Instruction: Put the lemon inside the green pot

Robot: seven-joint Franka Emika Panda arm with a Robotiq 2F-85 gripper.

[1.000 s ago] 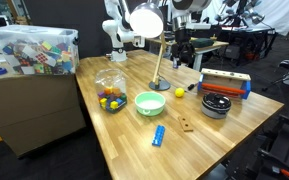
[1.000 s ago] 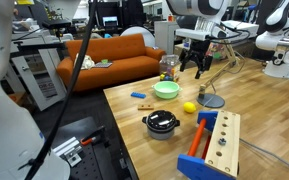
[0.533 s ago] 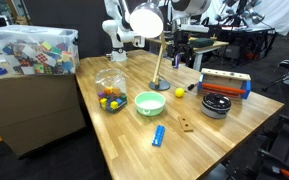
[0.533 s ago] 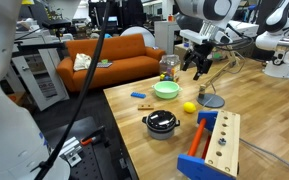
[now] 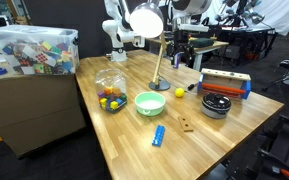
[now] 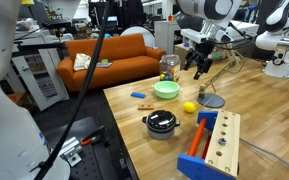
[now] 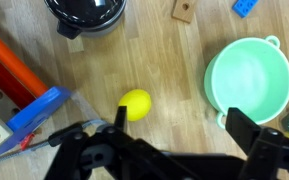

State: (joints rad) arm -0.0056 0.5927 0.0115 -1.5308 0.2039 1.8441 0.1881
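Observation:
The yellow lemon [image 5: 179,92] [image 7: 136,104] lies between the green pot and the black pot, and I will close my gripper around its middle next.
The yellow lemon [image 5: 179,94] lies on the wooden table between the green pot [image 5: 149,103] and the black pot; both exterior views show it [image 6: 189,107]. The green pot [image 6: 166,90] is empty. My gripper [image 6: 196,68] hangs open and empty high above the table, over the area behind the lemon. In the wrist view the lemon [image 7: 135,104] lies just beside the left finger, and the green pot [image 7: 247,80] is at the right. The open jaws [image 7: 182,125] frame part of the lemon and some wood between them.
A black lidded pot [image 5: 216,105], a red, blue and wood toy box [image 5: 225,83], a desk lamp [image 5: 144,20], a clear jar of coloured pieces [image 5: 110,92], a blue block [image 5: 159,135] and a small wooden piece [image 5: 187,125] share the table.
The gripper shifted slightly sideways and a little lower over the first half second, then stayed still. The lemon and pot have not moved.

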